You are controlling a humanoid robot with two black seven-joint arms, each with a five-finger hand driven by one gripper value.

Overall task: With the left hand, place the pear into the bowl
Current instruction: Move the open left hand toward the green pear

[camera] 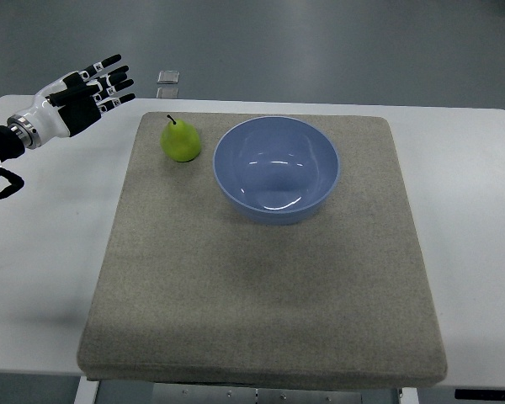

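Observation:
My left gripper will grip the round body (180,143) of the green pear, with its fingers across the near and far sides of the pear.
A green pear (181,140) stands upright on the grey mat (261,286), just left of a blue bowl (276,168). The bowl is empty and sits at the mat's far middle. My left hand (101,84) comes in from the left edge, raised over the white table to the upper left of the pear, fingers spread and holding nothing. It is about a hand's length away from the pear. The right arm does not show.
The mat lies on a white table (471,210). A small grey square object (168,77) lies on the floor beyond the table's far edge.

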